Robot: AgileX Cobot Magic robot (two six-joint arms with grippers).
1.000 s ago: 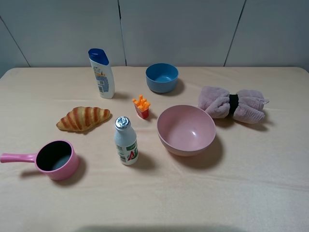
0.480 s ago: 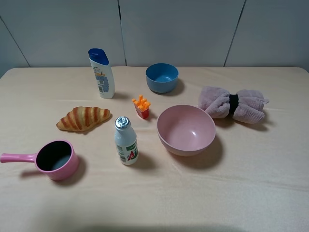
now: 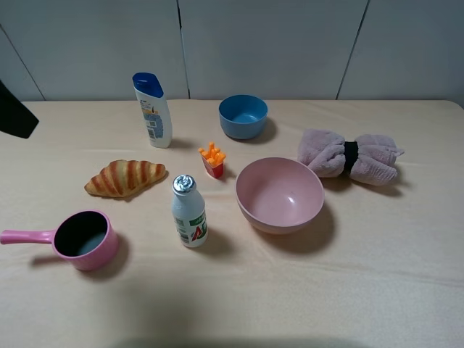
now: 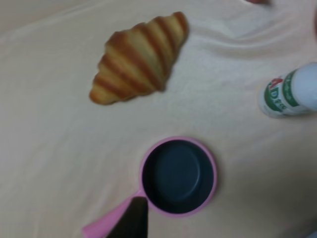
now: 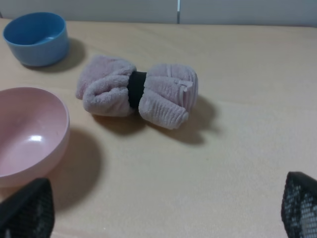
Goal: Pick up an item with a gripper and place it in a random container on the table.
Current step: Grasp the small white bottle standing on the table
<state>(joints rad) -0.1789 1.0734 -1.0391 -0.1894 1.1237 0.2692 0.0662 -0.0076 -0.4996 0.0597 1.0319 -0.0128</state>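
Note:
The small white drink bottle's upper body point(image 3: 188, 206) point(image 4: 297, 89), just below the foil cap, is the next place my left gripper needs to go to and close on.
The small white drink bottle point(image 3: 188, 212) with a foil cap stands upright at the middle of the beige table point(image 3: 377, 275); it also shows in the left wrist view point(image 4: 290, 91). The pink saucepan point(image 3: 85, 239) sits to its left near the front, handle pointing left, and is empty point(image 4: 178, 176). My left gripper point(image 4: 218, 230) hovers above the saucepan. One dark fingertip point(image 4: 131, 223) shows over the handle, with nothing held. A black part of the left arm point(image 3: 16, 112) shows at the left edge. My right gripper point(image 5: 162, 208) is open and empty, its fingertips point(image 5: 25, 210) far apart.
A croissant point(image 3: 125, 177) lies behind the saucepan. A shampoo bottle point(image 3: 154, 110) and a blue bowl point(image 3: 243, 116) stand at the back. Toy fries point(image 3: 212, 159) and a large pink bowl point(image 3: 279, 194) are right of the drink bottle. A rolled towel point(image 3: 349, 156) lies at the right.
A black part of the left arm has come into the exterior view at the left edge. The objects on the table have not moved.

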